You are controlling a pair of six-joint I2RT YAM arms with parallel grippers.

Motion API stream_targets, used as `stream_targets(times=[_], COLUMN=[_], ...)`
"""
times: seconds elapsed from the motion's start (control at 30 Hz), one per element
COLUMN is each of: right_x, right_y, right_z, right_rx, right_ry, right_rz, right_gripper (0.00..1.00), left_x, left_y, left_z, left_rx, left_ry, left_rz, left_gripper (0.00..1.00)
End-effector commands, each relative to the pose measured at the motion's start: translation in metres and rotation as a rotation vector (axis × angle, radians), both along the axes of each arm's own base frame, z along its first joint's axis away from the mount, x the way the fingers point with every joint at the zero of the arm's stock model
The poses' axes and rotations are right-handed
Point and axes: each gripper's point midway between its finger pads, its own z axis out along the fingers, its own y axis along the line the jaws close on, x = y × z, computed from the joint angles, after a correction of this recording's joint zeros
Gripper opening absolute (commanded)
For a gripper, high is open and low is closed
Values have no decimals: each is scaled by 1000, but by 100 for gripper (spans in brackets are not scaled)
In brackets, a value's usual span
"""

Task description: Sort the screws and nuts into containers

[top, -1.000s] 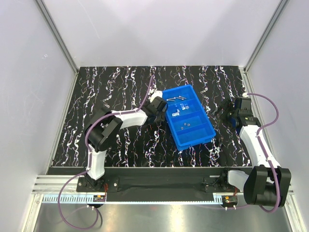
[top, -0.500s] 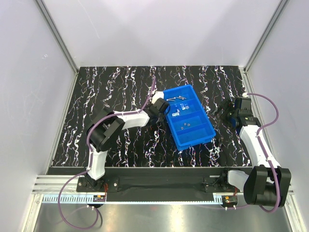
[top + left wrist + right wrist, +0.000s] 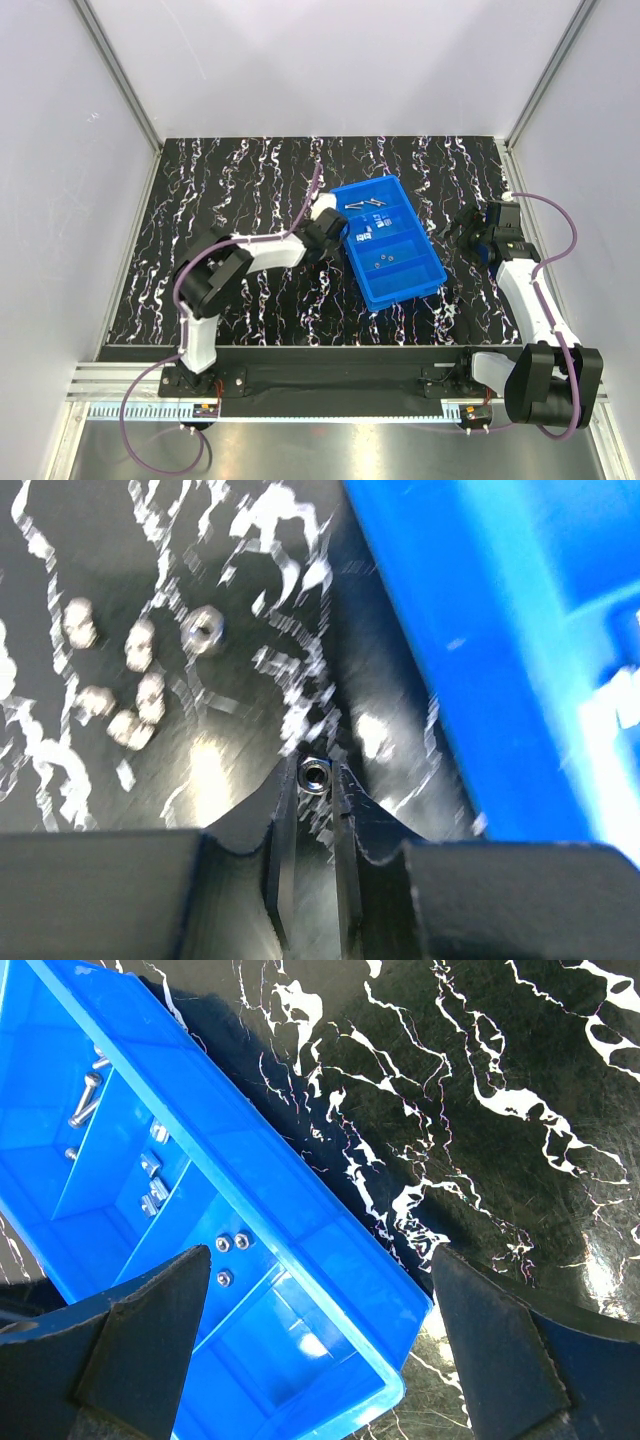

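Observation:
I need to let go of the hex nut, now just above the table, with my left gripper among the other nuts in the blue tray's second-nearest compartment (image 3: 387, 259).
The blue tray (image 3: 356, 268) stands mid-table, turned at an angle. Its far compartment holds a few screws (image 3: 368, 204); a nearer one holds three nuts (image 3: 385, 260). My left gripper (image 3: 325, 240) is low at the tray's left wall. In the left wrist view the left gripper (image 3: 315, 780) is shut on a hex nut (image 3: 315, 773) just above the table, with the tray wall (image 3: 480, 630) to its right. Another nut (image 3: 203, 630) lies loose on the table. My right gripper (image 3: 463, 228) is open and empty, right of the tray. It shows wide open (image 3: 320, 1260) above the tray's near end (image 3: 300, 1360).
The black marbled table (image 3: 250, 180) is bounded by white walls with metal rails at the back corners. In the right wrist view the tray holds screws (image 3: 88, 1095), small square pieces (image 3: 152, 1185) and three nuts (image 3: 230, 1252) in separate compartments.
My left arm has shifted a little toward the near side along the tray's left wall. The right arm and the tray have not moved.

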Motion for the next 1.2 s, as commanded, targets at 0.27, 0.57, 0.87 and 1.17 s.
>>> stream_targets(times=[0.27,0.57,0.87,1.17], right_x=[5,2,-1,-1], right_y=[-2,-2,-6,-5], right_z=[11,18,29,28], right_rx=[-10,-9,-36,-39], right_ry=[-34,-67,-105,-116], right_rz=[-11,-21,-24,-13], right_gripper=[100,100,100,100], left_x=[-12,-30,-57,-53], left_y=[2,-92,-178,-181], left_z=[107,171,134,99], left_rx=[-161,-305,-316,-252], left_ry=[-182,-277,-193,-146], left_rz=[-68,-351,-550,-533], left_gripper=[12,13,13,28])
